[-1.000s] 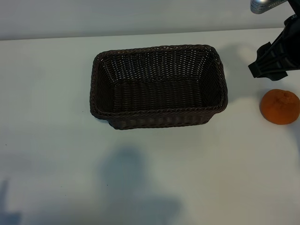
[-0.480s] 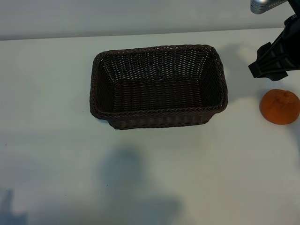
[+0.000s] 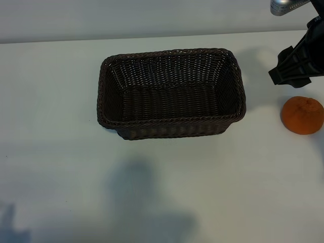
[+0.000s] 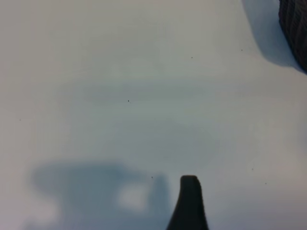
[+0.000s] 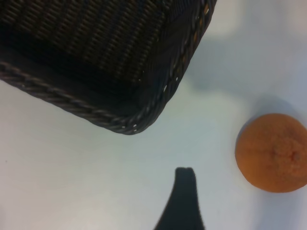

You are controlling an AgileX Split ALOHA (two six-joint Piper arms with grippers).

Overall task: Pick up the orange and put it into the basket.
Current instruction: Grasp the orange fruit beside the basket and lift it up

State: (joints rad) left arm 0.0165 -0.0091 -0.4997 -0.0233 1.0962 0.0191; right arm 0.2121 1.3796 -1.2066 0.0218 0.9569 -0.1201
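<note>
My right gripper moves down over the orange next and closes on the orange's upper part (image 3: 303,109) (image 5: 277,151), because the orange has to go into the basket.
The orange (image 3: 302,115) lies on the white table near the right edge, to the right of the basket (image 3: 171,93). The dark brown wicker basket stands in the middle with nothing inside it. My right gripper (image 3: 293,68) hangs just behind the orange, apart from it, open and holding nothing. In the right wrist view one dark finger (image 5: 184,196) shows over bare table, with the orange (image 5: 273,153) to one side and a basket corner (image 5: 144,115) ahead. The left wrist view shows one finger (image 4: 189,203) of the open left gripper above bare table, and a sliver of basket (image 4: 295,28).
The white table (image 3: 61,152) reaches to a pale back wall (image 3: 126,17). Arm shadows fall on the table in front of the basket (image 3: 142,202). The left arm is outside the exterior view.
</note>
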